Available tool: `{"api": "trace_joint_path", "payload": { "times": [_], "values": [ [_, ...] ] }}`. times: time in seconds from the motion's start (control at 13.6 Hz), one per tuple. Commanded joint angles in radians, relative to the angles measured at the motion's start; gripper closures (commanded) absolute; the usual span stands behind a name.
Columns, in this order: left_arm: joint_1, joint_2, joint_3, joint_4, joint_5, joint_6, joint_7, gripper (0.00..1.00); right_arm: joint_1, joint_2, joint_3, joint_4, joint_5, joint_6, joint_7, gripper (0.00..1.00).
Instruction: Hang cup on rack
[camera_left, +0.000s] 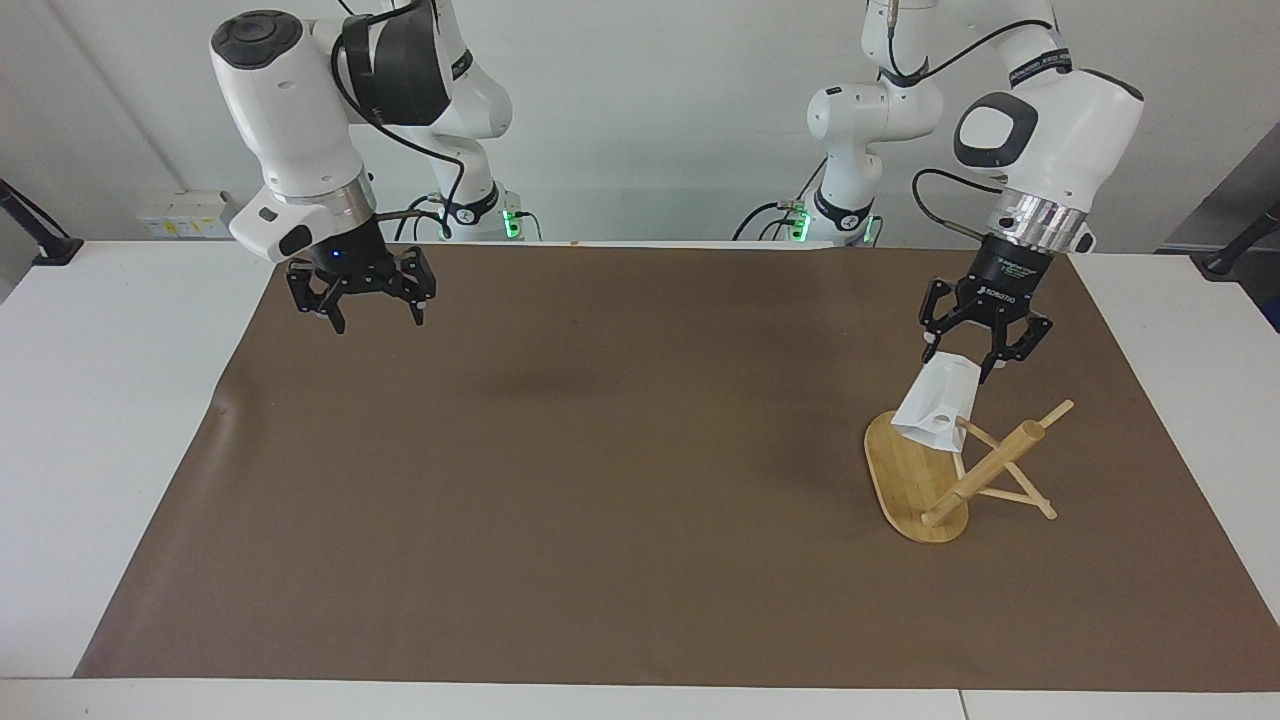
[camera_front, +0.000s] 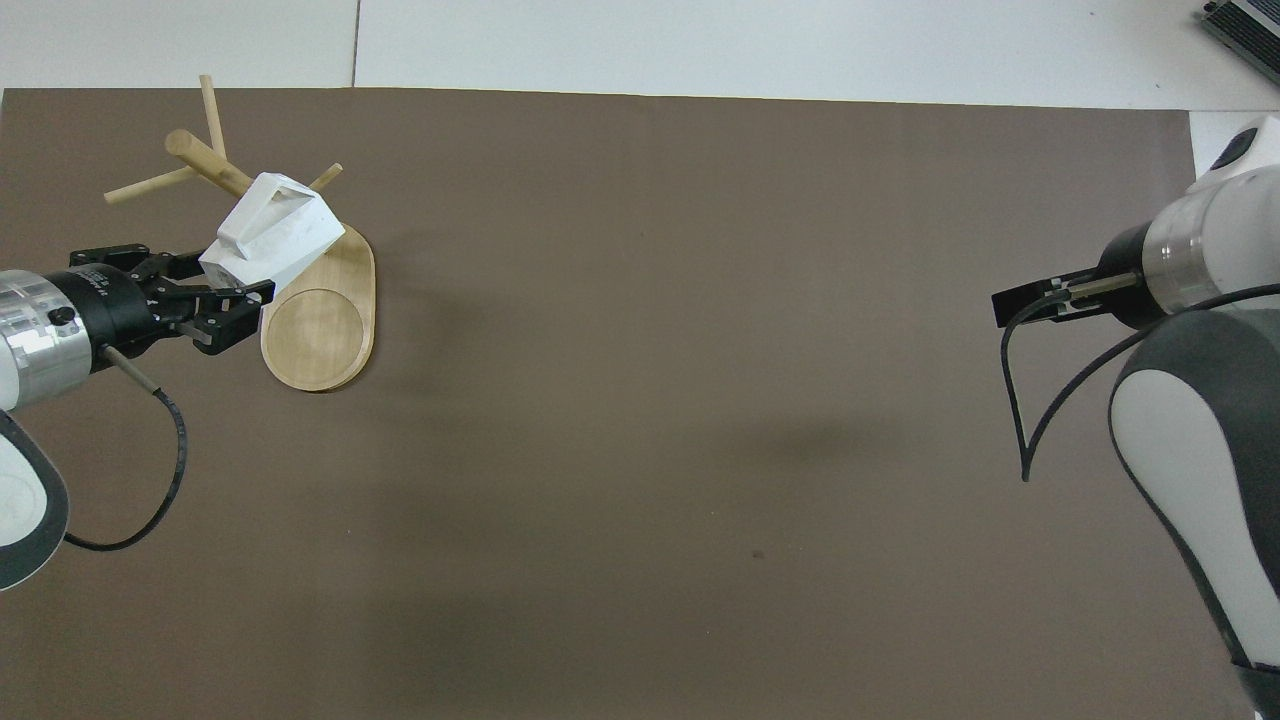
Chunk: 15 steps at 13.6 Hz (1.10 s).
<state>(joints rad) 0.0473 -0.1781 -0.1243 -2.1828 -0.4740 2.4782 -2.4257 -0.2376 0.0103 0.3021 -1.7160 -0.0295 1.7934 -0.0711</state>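
The white cup, now hanging tilted in the air, will be released by my left gripper on the rack's thin peg (camera_front: 286, 199) nearest the oval base, hanging by its handle.
The white faceted cup (camera_left: 935, 405) (camera_front: 275, 230) hangs tilted in the air with my left gripper (camera_left: 960, 362) (camera_front: 225, 285) shut on its upper end. The handle with its round hole points down, at the tip of a thin peg of the rack. Whether the peg is in the hole I cannot tell. The bamboo rack (camera_left: 915, 480) (camera_front: 320, 320) stands upright, its oval base flat on the mat and its post (camera_left: 990, 470) rising from it. My right gripper (camera_left: 378, 318) (camera_front: 1015, 302) hangs open and holds nothing, over the mat toward the right arm's end.
A brown mat (camera_left: 600, 480) covers most of the white table (camera_left: 110, 420). Several of the rack's pegs (camera_left: 1030, 500) stick out from its post above the mat.
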Motion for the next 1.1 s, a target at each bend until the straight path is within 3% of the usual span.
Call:
{"api": "trace_joint_path", "payload": {
  "times": [0.0,0.37,1.03],
  "values": [
    [0.013,-0.009,-0.009,-0.020,-0.005,0.034,-0.041,1.00,-0.028,-0.012,0.005,-0.002,-0.013,-0.037,0.054,0.00],
    [0.014,0.014,-0.008,-0.018,-0.005,0.064,-0.064,1.00,-0.034,0.005,-0.003,0.057,0.002,-0.113,0.155,0.00],
    [0.026,0.038,-0.009,-0.015,-0.005,0.093,-0.104,1.00,-0.035,0.010,-0.024,0.131,0.003,-0.198,0.146,0.00]
  ]
}}
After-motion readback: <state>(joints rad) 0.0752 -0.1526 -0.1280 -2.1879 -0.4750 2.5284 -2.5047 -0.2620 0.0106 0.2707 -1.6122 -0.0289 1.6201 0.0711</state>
